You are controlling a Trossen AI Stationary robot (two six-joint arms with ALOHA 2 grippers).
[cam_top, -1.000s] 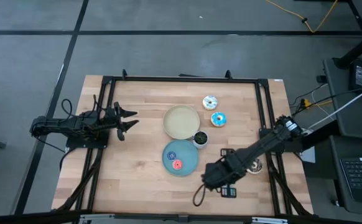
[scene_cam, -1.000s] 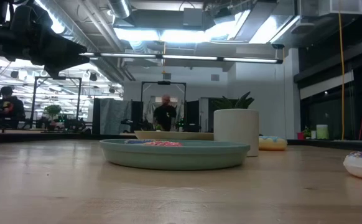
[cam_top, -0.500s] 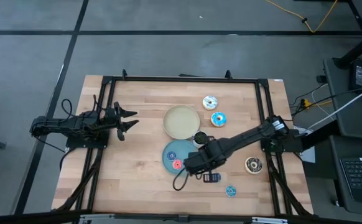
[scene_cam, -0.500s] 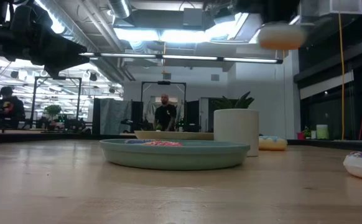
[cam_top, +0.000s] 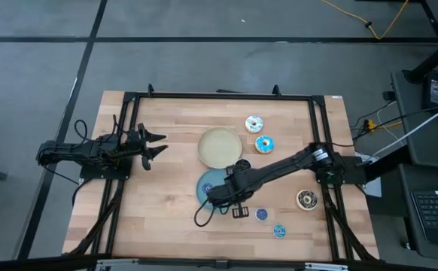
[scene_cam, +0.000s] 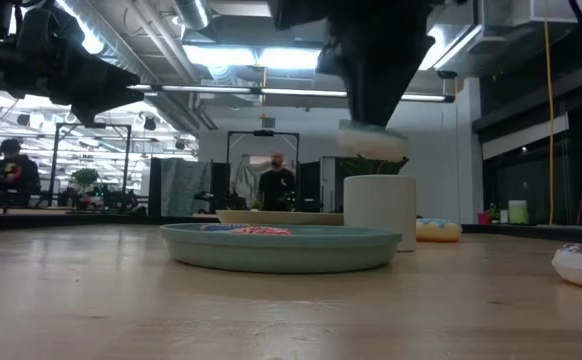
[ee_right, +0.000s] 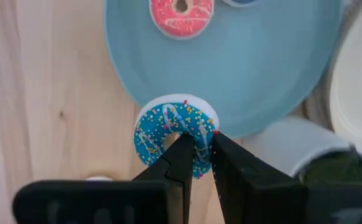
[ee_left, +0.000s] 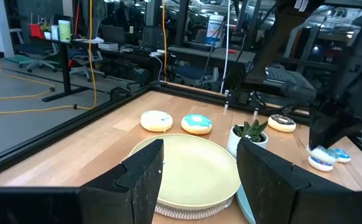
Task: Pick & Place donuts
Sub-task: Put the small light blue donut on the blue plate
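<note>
The tiny blue-iced donut, now held above the plate's rim, will go down from my right gripper onto the blue plate [cam_top: 221, 198] [ee_right: 163, 70] next to the pink tiny donut.
My right gripper [cam_top: 230, 190] hangs over the near-right rim of the blue plate [cam_top: 205, 184] and is shut on a tiny blue-iced donut [ee_right: 175, 132] with sprinkles, which also shows in the low view as the donut [scene_cam: 371, 140] above the plate [scene_cam: 281, 247]. A pink tiny donut [ee_right: 181, 11] lies on the plate. The white-iced donut [cam_top: 254, 123], the light-blue one [cam_top: 263, 144], the dark brown one [cam_top: 306, 199] and two tiny blue ones [cam_top: 262, 214] [cam_top: 279, 231] lie flat on the table. My left gripper [cam_top: 157, 147] waits open at the table's left. My right gripper pinches the tiny donut's ring wall [ee_right: 201, 142] between its two fingers, one finger [ee_right: 180, 155] at the hole and the other [ee_right: 226, 155] outside. It comes from above, pointing down. The donut lies flat in the hold, lifted clear above the plate's rim.
A cream plate [cam_top: 220, 147] sits just beyond the blue plate, and a small white cup with a plant [cam_top: 241, 165] stands close to my right gripper on the far side. Black frame rails [cam_top: 219, 95] run along the table's edges. Bare wood lies at the near left.
My right gripper has carried the tiny blue donut from the table's near right toward the left and far side, to the blue plate's rim, and has come down lower over it. Two tiny blue donuts on the table that the arm had covered now show.
</note>
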